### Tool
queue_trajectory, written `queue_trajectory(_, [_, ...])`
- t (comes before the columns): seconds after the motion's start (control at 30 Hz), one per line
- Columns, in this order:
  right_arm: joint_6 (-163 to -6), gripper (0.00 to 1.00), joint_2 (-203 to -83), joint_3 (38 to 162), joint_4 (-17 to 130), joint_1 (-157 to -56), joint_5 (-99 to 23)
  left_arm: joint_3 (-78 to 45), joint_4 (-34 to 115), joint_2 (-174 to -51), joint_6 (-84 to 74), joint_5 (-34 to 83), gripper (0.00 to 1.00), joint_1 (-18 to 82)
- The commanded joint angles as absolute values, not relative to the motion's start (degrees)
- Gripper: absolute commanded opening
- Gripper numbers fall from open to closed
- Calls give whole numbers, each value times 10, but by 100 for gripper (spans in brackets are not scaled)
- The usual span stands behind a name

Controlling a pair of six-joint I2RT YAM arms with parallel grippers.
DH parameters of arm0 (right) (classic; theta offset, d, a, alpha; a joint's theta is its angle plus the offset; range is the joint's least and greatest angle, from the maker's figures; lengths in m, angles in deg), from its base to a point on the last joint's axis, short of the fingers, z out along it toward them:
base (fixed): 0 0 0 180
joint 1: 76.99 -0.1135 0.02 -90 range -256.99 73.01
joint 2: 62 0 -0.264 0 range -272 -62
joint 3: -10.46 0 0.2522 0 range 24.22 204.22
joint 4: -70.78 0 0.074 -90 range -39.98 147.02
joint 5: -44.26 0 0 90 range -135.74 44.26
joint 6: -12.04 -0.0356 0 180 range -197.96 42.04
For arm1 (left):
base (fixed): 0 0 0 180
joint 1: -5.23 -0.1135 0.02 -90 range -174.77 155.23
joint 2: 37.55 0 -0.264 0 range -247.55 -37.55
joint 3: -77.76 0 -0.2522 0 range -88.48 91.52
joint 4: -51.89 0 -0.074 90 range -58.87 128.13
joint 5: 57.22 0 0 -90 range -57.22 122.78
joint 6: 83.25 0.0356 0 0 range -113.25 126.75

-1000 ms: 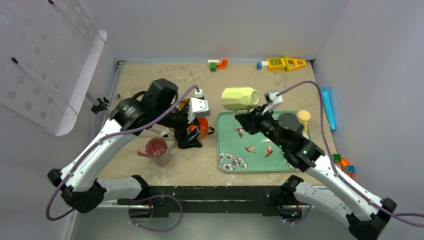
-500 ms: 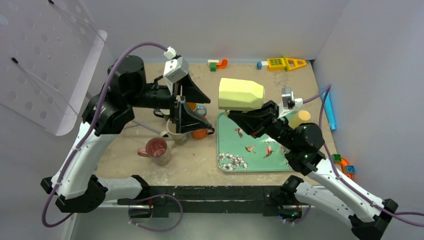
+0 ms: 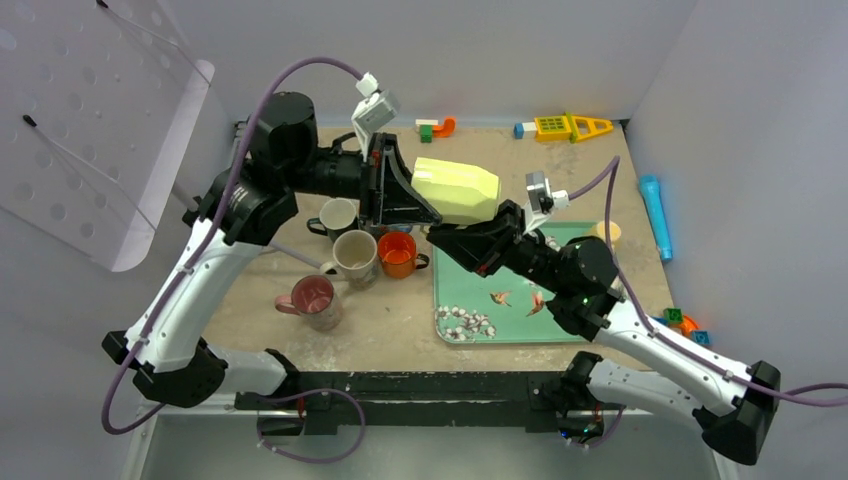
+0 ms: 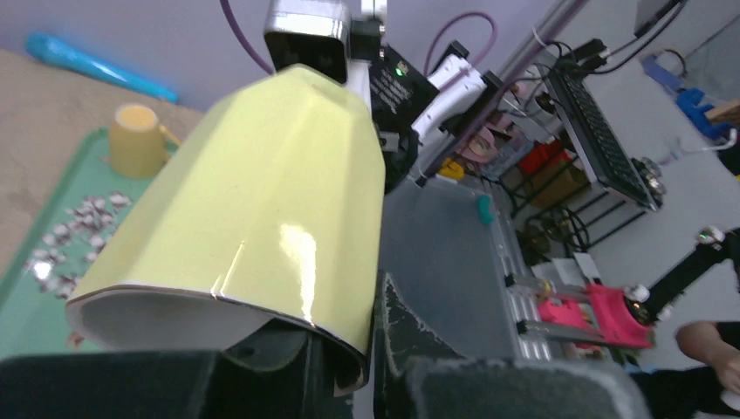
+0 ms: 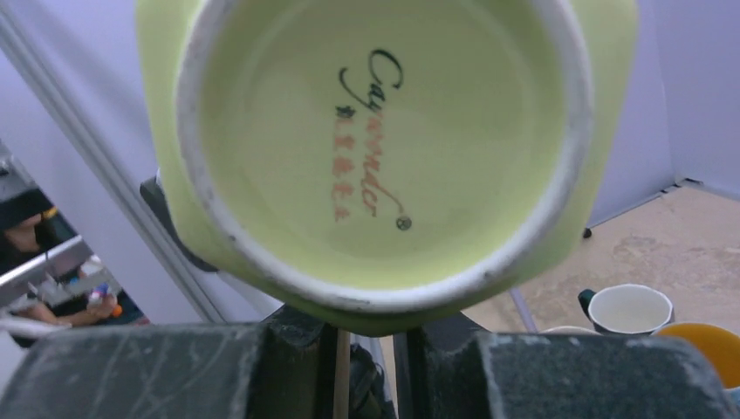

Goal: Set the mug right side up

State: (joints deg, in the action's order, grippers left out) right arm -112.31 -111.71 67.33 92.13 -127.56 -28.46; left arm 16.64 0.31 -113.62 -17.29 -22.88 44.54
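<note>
I will release the pale yellow mug with my left gripper on the table (image 3: pixel 377 301) between the pink mug and orange mug.
The pale yellow faceted mug (image 3: pixel 455 192) hangs on its side in the air above the table, mouth to the left and base to the right. My left gripper (image 3: pixel 405 197) is shut on its rim. In the left wrist view the mug (image 4: pixel 253 201) fills the frame, with one finger inside the mouth and the other finger (image 4: pixel 410 336) pressed on the outer wall. My right gripper (image 3: pixel 478 233) grips the mug from below, by its handle. The right wrist view looks at the printed underside of the mug (image 5: pixel 384 131), whose lower edge sits just above the closed jaws.
On the table below stand a white mug with a dark handle (image 3: pixel 338 214), a beige mug (image 3: pixel 355 254), an orange mug (image 3: pixel 397 252) and a pink mug (image 3: pixel 313 300). A green tray (image 3: pixel 560 325) holds a small yellow cup (image 3: pixel 605 232). Toys (image 3: pixel 560 126) line the back wall.
The left arm rose from among the table mugs, swung right and closed its jaws on the mug's rim. The right arm lifted the mug and carried it left.
</note>
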Motion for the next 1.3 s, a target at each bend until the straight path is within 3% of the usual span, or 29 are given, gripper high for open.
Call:
queue_trajectory(0.0, [-1098, 0, -1128, 723, 931, -1284, -276, 166, 32, -1122, -176, -227, 0, 446])
queue_trajectory(0.03, [-1089, 1, -1127, 732, 900, -1284, -293, 159, 17, -1116, -160, -211, 0, 446])
queue_trajectory(0.07, [-1085, 15, -1125, 741, 855, -1283, -316, 156, -6, -1110, -135, -187, 0, 446])
queue_trajectory(0.13, [-1077, 55, -1117, 758, 770, -1283, -387, 157, -63, -1099, -69, -112, 0, 446])
queue_trajectory(0.17, [-1070, 67, -1113, 766, 724, -1283, -424, 157, -89, -1091, -36, -72, 0, 446])
queue_trajectory(0.3, [-1064, 85, -1100, 806, 544, -1280, -603, 131, -169, -1073, 132, 113, 0, 447])
queue_trajectory(0.47, [-1098, 92, -1106, 852, 320, -1201, -768, 47, -309, -1112, 302, 283, 0, 529])
queue_trajectory(0.63, [-1071, 99, -1100, 827, 269, -1075, -810, -55, -365, -1165, 326, 320, 0, 595])
queue_trajectory(0.9, [-1049, 99, -1125, 741, 368, -881, -786, -156, -315, -1263, 359, 409, 0, 613])
queue_trajectory(1.13, [-1073, 98, -1166, 717, 418, -862, -808, -215, -269, -1290, 386, 402, 0, 613])
queue_trajectory(1.27, [-1085, 99, -1179, 716, 420, -849, -837, -223, -285, -1302, 397, 376, 13, 613])
